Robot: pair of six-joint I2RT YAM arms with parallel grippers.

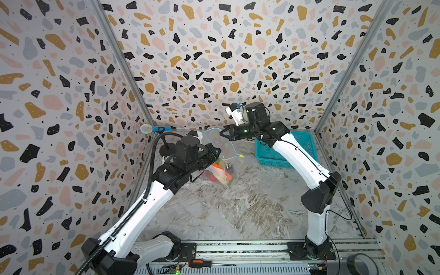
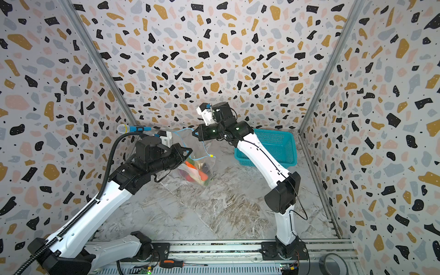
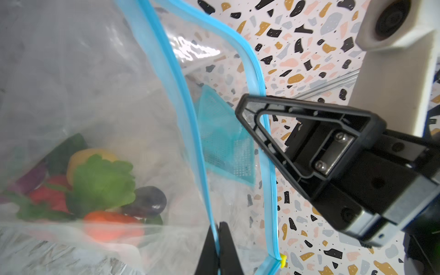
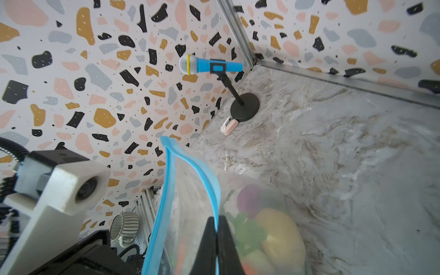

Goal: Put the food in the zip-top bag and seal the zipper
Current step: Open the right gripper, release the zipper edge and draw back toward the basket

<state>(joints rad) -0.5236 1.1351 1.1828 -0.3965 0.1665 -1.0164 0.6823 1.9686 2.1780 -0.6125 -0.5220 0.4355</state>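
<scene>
The yellow slider is free while my grippers hold the zipper pieces apart, so next my right gripper lets go of its piece and takes the end of the bag's opening [image 1: 241, 155] by the slider.
The clear zip-top bag [image 1: 214, 142] [image 2: 189, 142] hangs between both grippers above the marble floor, its mouth spread open. The food [image 1: 220, 172] [image 2: 196, 172] [image 3: 102, 183] [image 4: 273, 228] lies in a heap at its bottom: leafy greens, a yellow piece, red, orange and dark purple pieces. My left gripper [image 1: 217, 151] [image 3: 220, 228] is shut on one light-blue zipper [image 3: 181, 95] strip. My right gripper [image 1: 222, 133] [image 4: 216, 220] is shut on the other strip [image 4: 204, 176]. The two strips meet at the yellow slider [image 3: 282, 260] [image 1: 241, 156], at the mouth's end.
A teal mesh basket [image 1: 285, 150] stands at the back right, behind the right arm. In the back left corner, a blue toy microphone [image 1: 152, 129] [image 4: 209, 65] sits on a black stand. A screwdriver [image 1: 202, 263] and a tape roll [image 1: 362, 263] lie on the front rail.
</scene>
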